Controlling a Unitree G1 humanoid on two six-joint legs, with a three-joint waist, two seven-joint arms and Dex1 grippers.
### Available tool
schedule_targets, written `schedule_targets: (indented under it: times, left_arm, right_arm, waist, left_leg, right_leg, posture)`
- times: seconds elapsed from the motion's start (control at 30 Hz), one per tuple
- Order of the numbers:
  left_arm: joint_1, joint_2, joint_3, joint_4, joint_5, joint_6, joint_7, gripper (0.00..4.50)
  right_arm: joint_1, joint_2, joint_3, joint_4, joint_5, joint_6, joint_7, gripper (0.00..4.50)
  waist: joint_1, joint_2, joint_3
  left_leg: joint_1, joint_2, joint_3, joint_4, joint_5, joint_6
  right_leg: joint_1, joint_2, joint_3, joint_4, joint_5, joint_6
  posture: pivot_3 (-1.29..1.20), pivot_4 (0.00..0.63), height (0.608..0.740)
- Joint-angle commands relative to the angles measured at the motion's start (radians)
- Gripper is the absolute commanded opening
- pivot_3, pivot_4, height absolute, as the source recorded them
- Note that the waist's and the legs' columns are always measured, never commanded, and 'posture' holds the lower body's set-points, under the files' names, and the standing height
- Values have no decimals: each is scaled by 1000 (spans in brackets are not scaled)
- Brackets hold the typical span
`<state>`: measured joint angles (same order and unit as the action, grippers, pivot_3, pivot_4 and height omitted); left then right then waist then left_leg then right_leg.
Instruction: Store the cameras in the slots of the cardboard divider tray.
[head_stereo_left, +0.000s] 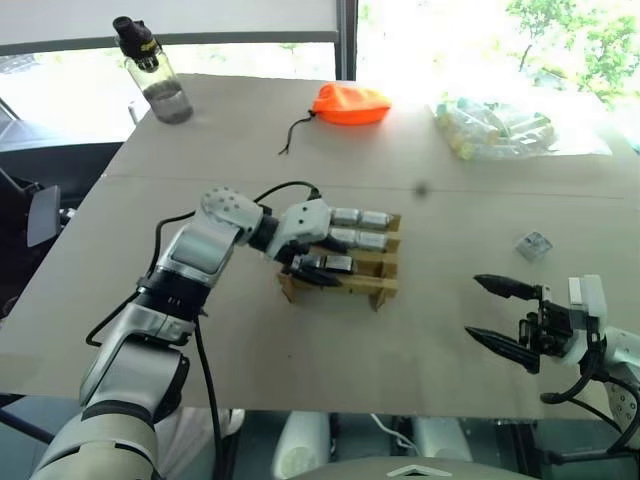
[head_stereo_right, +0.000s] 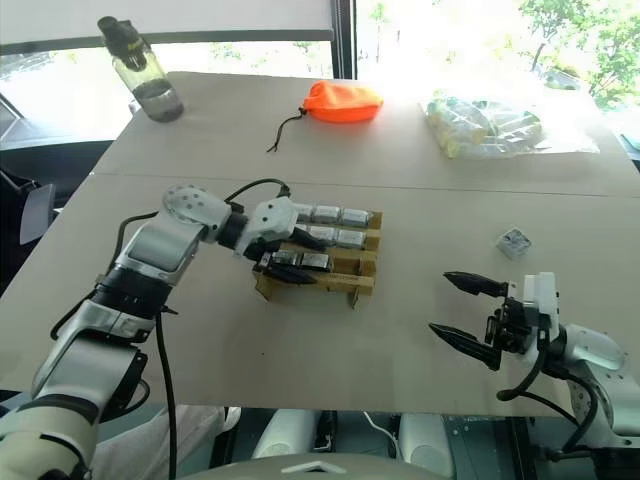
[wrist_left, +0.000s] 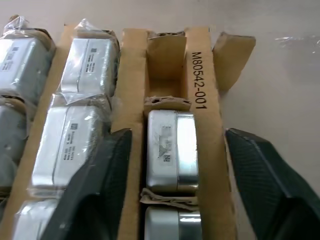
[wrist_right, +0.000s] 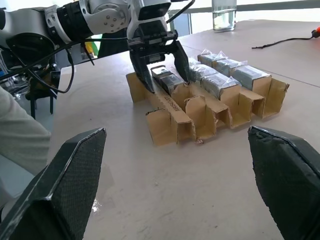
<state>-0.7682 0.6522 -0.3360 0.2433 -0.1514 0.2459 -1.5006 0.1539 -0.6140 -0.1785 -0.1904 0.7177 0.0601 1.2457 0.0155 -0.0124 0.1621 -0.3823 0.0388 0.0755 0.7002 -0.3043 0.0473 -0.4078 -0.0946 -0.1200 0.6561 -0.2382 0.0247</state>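
My right gripper is to go next to the loose camera beside the cardboard divider tray and close on the camera's near end (head_stereo_left: 536, 251).
The cardboard divider tray (head_stereo_left: 383, 288) stands mid-table with several silver cameras in its slots, some wrapped in clear film. My left gripper (head_stereo_left: 316, 268) hangs open over the tray's near row. In the left wrist view its fingers (wrist_left: 95, 190) straddle one seated camera (wrist_left: 171, 150) and the cardboard wall without touching them. The slot (wrist_left: 167, 65) just beyond that camera is empty. One silver camera wrapped in clear film (head_stereo_left: 534, 245) lies on the table to the right. My right gripper (head_stereo_left: 475, 308) is open and holds nothing, near the front edge, pointing left towards the tray.
An orange fabric pouch (head_stereo_left: 350, 103) with a black cord lies at the back centre. A clear bag of pale cylinders (head_stereo_left: 500, 128) sits at the back right, and a water bottle (head_stereo_left: 155, 75) at the back left. The table's front edge runs just below my right gripper.
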Motion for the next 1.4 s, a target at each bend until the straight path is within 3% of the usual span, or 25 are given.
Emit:
schedule_targets:
  times: [0.03, 0.2, 0.33, 0.4, 0.7, 1.07, 1.17, 1.37, 1.4]
  left_arm:
    - [2, 16, 65, -108, -80, 49, -20, 4433]
    - [20, 38, 127, -242, -190, 155, -19, 4433]
    - [36, 56, 171, -330, -258, 230, 3, 4433]
    - [48, 69, 184, -362, -276, 254, 16, 4433]
    - [125, 102, 278, -472, -349, 359, 147, 4433]
    - [201, 145, 342, -555, -413, 425, 254, 4433]
    - [232, 166, 350, -567, -417, 424, 266, 4500]
    - [248, 173, 350, -573, -427, 421, 281, 4500]
    - [246, 172, 346, -571, -427, 419, 282, 4500]
  right_arm:
    - [-5, 12, -48, -27, -2, -14, -42, 4500]
    - [-48, 68, -123, -17, -34, 1, -262, 4500]
    - [-66, 45, -179, 26, -40, 54, -350, 4500]
    - [-97, 15, -200, 74, -115, 44, -415, 4500]
    - [-266, -170, -135, 381, -259, 91, -339, 4500]
    - [-538, -170, -1, 779, -405, 158, -292, 4500]
    - [-569, -157, 11, 819, -425, 125, -281, 3712]
    - [-580, -154, -8, 839, -434, 99, -286, 667]
    - [-582, -153, -13, 842, -432, 98, -291, 597]
  waist:
    - [0, 0, 0]
    - [-1, 0, 0]
    - [0, 0, 0]
    - [0, 0, 0]
    - [-4, 1, 1]
    - [-3, 1, 1]
    - [-6, 1, 1]
    - [-5, 1, 1]
    - [-6, 1, 1]
  left_leg:
    - [0, 0, 0, 0, 0, 0]
    - [0, 0, 0, 0, 0, 0]
    - [0, 0, 0, 0, 0, 0]
    - [0, 0, 0, 0, 0, 0]
    - [1, 0, 1, 0, 0, 0]
    - [1, 0, 1, 0, 0, 0]
    - [1, 0, 2, 0, 0, 0]
    - [1, 0, 2, 0, 0, -1]
    - [1, 0, 2, 0, 0, -1]
  right_leg:
    - [0, 0, 0, 0, 0, 0]
    - [0, -1, 0, 0, 0, 0]
    - [0, -1, 0, 0, 0, 0]
    - [0, -1, 0, 0, 0, 0]
    - [0, -1, 2, 0, 0, 0]
    - [0, -1, 2, 0, 0, 0]
    - [0, -1, 2, 0, 0, 0]
    - [0, -1, 2, 0, 0, 0]
    - [0, -1, 2, 0, 0, 0]
  posture:
    - [0, 150, 726]
    - [0, 150, 726]
    - [0, 150, 726]
    - [0, 150, 726]
    - [0, 150, 726]
    - [0, 150, 726]
    - [0, 150, 726]
    - [0, 150, 726]
    - [0, 150, 726]
